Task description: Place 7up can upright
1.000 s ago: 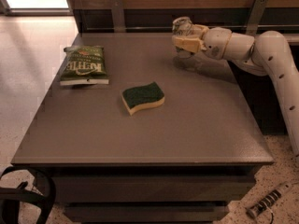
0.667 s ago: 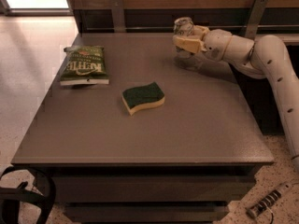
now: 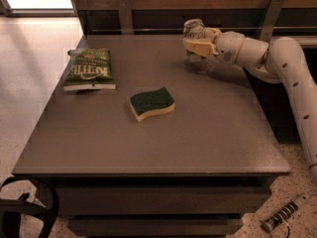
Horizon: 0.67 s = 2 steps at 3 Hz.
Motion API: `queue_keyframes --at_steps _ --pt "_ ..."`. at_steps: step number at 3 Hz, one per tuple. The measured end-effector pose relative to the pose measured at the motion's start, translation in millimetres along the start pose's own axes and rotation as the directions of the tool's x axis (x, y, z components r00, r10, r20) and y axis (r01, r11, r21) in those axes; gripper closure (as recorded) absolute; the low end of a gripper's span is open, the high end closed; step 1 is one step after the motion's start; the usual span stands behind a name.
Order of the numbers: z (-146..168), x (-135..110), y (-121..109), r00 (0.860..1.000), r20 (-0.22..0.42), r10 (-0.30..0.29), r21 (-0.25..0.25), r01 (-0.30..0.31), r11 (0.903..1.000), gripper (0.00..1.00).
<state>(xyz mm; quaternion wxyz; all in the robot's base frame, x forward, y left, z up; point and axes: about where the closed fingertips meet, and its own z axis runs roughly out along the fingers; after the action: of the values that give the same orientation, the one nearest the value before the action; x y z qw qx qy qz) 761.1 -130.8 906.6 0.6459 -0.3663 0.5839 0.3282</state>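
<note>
I need to release the 7up can from my gripper so that it stands upright on the grey table [image 3: 198,68], between the sponge and the wooden wall.
The 7up can [image 3: 193,29] is a small pale can with a silvery end, held between the cream fingers of my gripper [image 3: 198,37] near the back right of the grey table [image 3: 163,133]. The can stands roughly upright, a little above the table, with its shadow on the surface just below. My white arm [image 3: 277,58] reaches in from the right. The gripper is shut on the can and hides its lower part.
A green snack bag [image 3: 89,69] lies flat at the table's back left. A green and yellow sponge [image 3: 151,103] lies near the middle. A wooden wall with metal brackets [image 3: 125,14] runs behind the table. A power strip [image 3: 283,216] lies on the floor at the right.
</note>
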Motion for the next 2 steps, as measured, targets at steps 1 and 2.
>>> queue_keyframes --at_steps 1,2 --pt "0.8 4.8 -0.8 1.0 -0.004 0.007 0.0 -0.007 1.0 1.0" --pt "-1.1 10.5 -2.9 1.0 0.01 0.022 0.006 -0.023 0.9997 1.0"
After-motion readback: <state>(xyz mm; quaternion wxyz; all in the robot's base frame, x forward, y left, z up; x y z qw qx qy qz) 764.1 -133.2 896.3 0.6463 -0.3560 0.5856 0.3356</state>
